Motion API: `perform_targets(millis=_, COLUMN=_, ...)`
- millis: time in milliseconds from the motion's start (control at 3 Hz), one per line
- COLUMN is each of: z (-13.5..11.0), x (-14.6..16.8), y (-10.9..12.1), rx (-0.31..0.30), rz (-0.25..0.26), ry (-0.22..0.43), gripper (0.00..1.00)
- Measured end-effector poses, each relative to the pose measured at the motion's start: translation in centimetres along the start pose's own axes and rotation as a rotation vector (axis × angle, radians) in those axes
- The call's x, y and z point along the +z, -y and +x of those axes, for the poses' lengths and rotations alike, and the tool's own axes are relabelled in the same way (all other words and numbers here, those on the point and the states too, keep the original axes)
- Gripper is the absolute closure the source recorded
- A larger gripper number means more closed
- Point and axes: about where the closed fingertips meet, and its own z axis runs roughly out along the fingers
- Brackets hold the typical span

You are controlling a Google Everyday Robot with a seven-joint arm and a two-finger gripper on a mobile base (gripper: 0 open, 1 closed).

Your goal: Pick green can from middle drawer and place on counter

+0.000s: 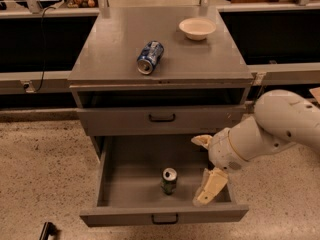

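Note:
Next, I move my gripper over to the upper part of the green can [170, 178] in the open middle drawer, and then close it there.
The green can [168, 181] stands upright near the front middle of the open middle drawer [125, 215], which is pulled out of the grey cabinet. My gripper [206, 165] hangs over the right part of the drawer, just right of the can and apart from it. It is open and empty, with one cream finger [202, 141] toward the back and the other [211, 186] toward the drawer's front. The counter [115, 49] is the cabinet's flat grey top above.
A blue-and-white can [150, 57] lies on its side at the middle of the counter. A pale bowl [197, 28] sits at its back right. A shut drawer front [161, 118] with a black handle is above the open drawer. Speckled floor surrounds the cabinet.

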Motion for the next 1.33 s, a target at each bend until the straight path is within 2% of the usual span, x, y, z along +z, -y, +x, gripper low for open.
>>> perform_targets(millis=333, z=-0.2, x=-0.1, y=1.9, rx=-0.033, rz=0.078, ry=0.014, gripper=0.0)
perform_targets(millis=667, z=0.9, x=3.0, y=4.0, rx=0.033, rz=0.073, ry=0.042, gripper=0.0)
perform_targets(millis=1000, z=3.2, x=7.8, y=5.6, rx=0.076, rz=0.097, ry=0.122, gripper=0.0)
perform_targets(millis=1333, z=3.8, x=8.9, y=7.6, rx=0.092, rz=0.163, ry=0.139, gripper=0.0)
